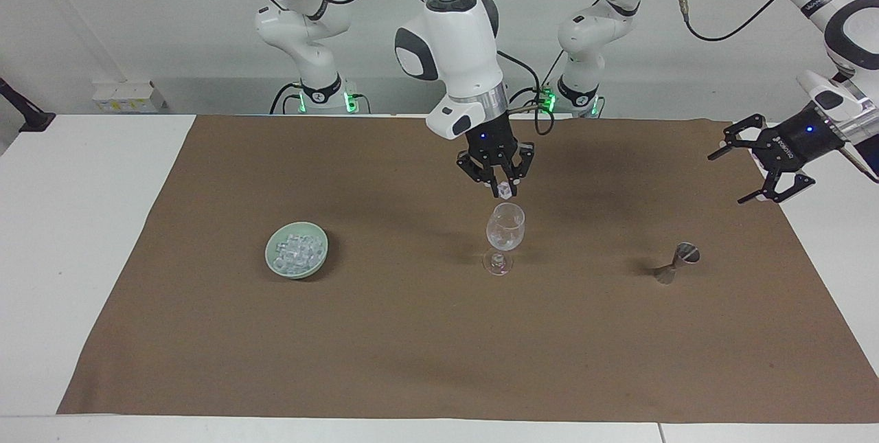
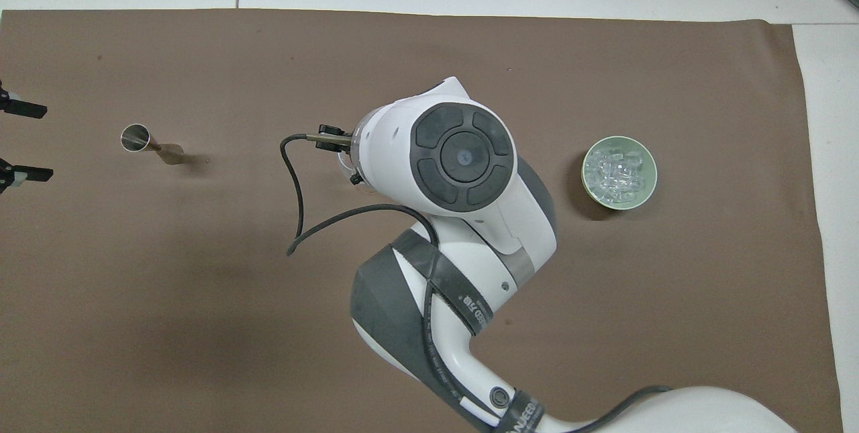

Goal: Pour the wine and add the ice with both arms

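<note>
My right gripper should release the ice cube, now held just above the glass's mouth, inside the clear stemmed glass (image 2: 366,163) that stands in the middle of the table.
My right gripper (image 1: 505,187) is shut on one small ice cube (image 1: 507,190) and holds it just above the mouth of the clear stemmed glass (image 1: 505,226), which stands upright mid-table. In the overhead view the right arm's wrist covers the glass and the gripper. More ice (image 1: 297,251) fills the pale green bowl (image 1: 297,274) toward the right arm's end; the ice (image 2: 612,170) and bowl (image 2: 619,207) show in the overhead view too. My left gripper (image 1: 726,178) is open and empty in the air, over the mat's edge at the left arm's end.
A small metal jigger (image 1: 680,261) stands on the brown mat (image 1: 412,347) between the glass and the left arm's end; it also shows in the overhead view (image 2: 137,137). The left gripper's fingertips (image 2: 30,174) show at that view's edge.
</note>
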Controlling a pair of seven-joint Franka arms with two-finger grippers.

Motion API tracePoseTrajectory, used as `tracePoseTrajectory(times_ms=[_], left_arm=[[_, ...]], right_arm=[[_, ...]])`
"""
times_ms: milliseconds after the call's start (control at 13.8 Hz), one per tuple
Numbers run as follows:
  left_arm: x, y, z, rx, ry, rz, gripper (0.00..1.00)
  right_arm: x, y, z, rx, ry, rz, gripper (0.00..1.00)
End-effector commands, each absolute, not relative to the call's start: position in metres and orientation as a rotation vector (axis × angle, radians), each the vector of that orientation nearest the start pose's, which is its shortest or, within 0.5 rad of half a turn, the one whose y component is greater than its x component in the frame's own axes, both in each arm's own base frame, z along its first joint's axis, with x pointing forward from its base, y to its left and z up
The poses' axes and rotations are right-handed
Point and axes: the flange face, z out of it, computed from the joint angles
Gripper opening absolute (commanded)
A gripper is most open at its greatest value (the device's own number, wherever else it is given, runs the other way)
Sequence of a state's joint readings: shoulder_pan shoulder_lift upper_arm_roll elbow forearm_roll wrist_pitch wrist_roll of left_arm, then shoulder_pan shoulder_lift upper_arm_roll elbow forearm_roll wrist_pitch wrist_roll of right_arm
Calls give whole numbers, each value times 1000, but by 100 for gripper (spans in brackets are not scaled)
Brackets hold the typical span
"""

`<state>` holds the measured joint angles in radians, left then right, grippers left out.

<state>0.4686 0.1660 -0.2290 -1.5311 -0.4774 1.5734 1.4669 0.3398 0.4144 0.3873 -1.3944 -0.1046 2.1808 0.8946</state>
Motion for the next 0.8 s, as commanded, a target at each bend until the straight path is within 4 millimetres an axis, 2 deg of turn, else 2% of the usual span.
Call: tracePoseTrajectory(times_ms=[0, 290, 435, 581, 726], left_arm=[[574, 89, 597, -2983, 1706, -430, 100], [568, 65, 618, -3113, 1249, -298, 100], [558, 56, 626, -3164, 1030, -248, 100], [548, 50, 634, -3220, 722, -205, 100], [543, 32, 644, -3212, 438, -175, 100]], right_arm=[[573, 439, 519, -2778, 278, -373, 0], [579, 441, 493, -2821, 261, -369, 0], [581, 442, 492, -2804, 259, -385, 0], [586, 440, 486, -2795, 266, -384, 0], [585, 441, 487, -2796, 263, -380, 0]])
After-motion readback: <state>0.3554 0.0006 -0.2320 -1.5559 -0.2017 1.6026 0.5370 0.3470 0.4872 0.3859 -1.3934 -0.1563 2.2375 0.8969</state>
